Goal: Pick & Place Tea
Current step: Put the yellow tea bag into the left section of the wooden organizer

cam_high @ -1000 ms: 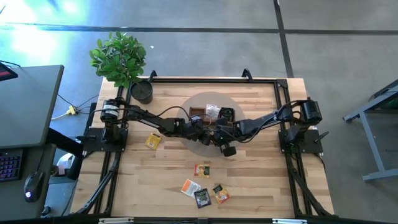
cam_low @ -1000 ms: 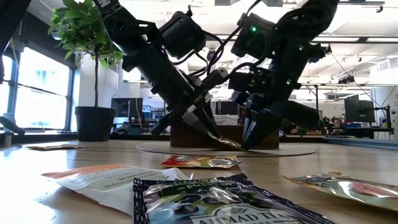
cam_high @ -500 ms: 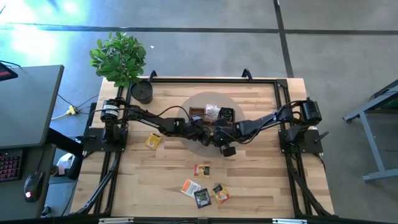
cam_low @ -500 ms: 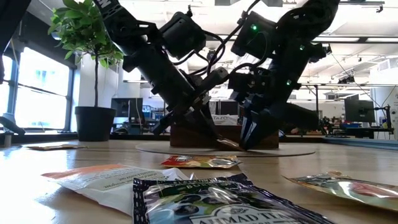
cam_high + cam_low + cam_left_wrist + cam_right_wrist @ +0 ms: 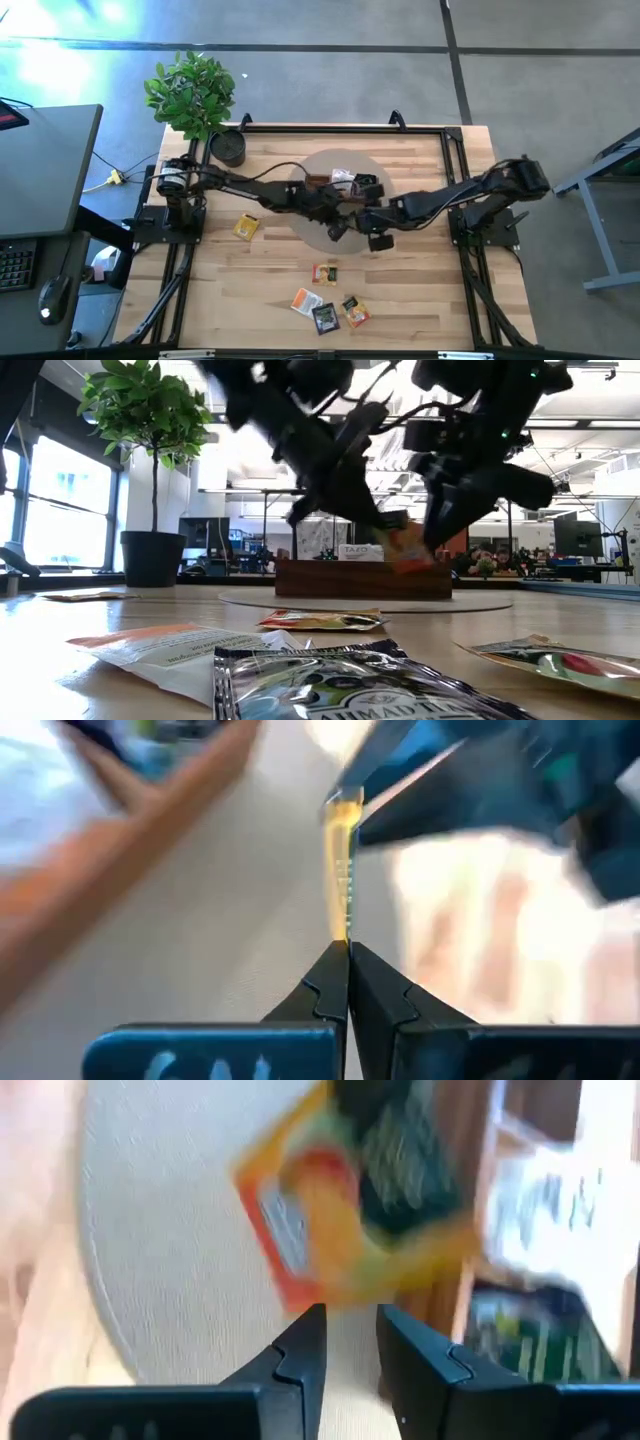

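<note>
I will release the orange-and-yellow tea packet from my left gripper in the wooden tray's empty end compartment (image 5: pixel 318 182), next to the white packet.
An orange-and-yellow tea packet (image 5: pixel 408 547) is in the air above the round grey mat (image 5: pixel 170 1230), in front of the wooden tray (image 5: pixel 360 578). My left gripper (image 5: pixel 347 948) is shut on it; that view shows the packet edge-on. My right gripper (image 5: pixel 350 1325) is open, its fingertips just short of the packet's face (image 5: pixel 330 1230); whether it touches cannot be told. In the high view the left gripper (image 5: pixel 340 215) and right gripper (image 5: pixel 365 215) meet over the mat. More packets lie in the tray (image 5: pixel 540 1200). My left gripper pinches the orange packet between its two fingers by one edge (image 5: pixel 341 925). The packet stands out past the fingertips, in line with the fingers. It is lifted clear of the mat, tilted in the low view.
Loose packets lie flat on the near half of the table (image 5: pixel 324 273) (image 5: pixel 328 310), and a yellow one on the left (image 5: pixel 246 226). A potted plant (image 5: pixel 228 148) stands at the far left corner. The tray (image 5: pixel 340 182) sits on the mat's far part.
Both grippers have risen from the mat, where their tips were down at the orange packet. The packet has come up with the left gripper and now hangs clear above the mat. The right arm has also moved, its elbow swinging toward the table's right edge.
</note>
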Robot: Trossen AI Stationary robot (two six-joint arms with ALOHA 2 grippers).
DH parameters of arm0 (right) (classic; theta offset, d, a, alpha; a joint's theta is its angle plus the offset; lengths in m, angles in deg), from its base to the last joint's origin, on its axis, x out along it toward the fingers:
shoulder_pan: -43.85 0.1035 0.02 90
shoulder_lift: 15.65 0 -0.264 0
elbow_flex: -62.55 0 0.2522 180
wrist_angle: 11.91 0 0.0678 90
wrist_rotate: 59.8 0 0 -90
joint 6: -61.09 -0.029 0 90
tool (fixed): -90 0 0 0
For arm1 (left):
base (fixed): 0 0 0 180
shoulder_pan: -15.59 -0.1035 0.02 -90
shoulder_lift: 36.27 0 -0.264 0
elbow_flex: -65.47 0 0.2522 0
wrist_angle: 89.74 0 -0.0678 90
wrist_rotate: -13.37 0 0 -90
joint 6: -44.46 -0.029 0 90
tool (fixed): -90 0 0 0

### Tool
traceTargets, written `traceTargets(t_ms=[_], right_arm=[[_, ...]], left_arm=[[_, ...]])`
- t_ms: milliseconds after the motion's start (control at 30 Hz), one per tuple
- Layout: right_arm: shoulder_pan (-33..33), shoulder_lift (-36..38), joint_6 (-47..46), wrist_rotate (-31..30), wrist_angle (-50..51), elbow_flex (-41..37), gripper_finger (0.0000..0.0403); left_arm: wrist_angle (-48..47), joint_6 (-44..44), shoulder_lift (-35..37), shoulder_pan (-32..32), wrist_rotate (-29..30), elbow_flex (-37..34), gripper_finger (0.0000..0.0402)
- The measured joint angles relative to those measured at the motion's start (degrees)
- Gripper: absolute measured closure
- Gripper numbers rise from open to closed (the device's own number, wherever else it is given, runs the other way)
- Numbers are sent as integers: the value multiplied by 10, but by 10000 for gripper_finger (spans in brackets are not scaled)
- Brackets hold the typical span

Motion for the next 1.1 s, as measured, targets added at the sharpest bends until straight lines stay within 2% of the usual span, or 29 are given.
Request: traceTargets(t_ms=[133,233,400,600,700,900,1100], right_arm=[[-2,41,-53,-6,55,-2,323],[-2,55,-80,-5,75,-1,328],[-1,57,-91,9,85,-1,329],[-1,54,-89,52,98,-1,329],[-2,55,-91,52,93,-1,329],[-1,55,-91,49,94,-1,329],[-2,55,-91,48,93,-1,329]], left_arm=[[-229,-51,0,0,69,120,401],[-342,-69,-3,1,118,187,401],[-456,-133,-6,-3,160,255,401],[-652,-130,-4,-46,225,283,401],[-639,-138,-6,-80,209,270,401],[-566,-230,-6,-129,137,254,401],[-562,-253,-6,-124,150,254,401]])
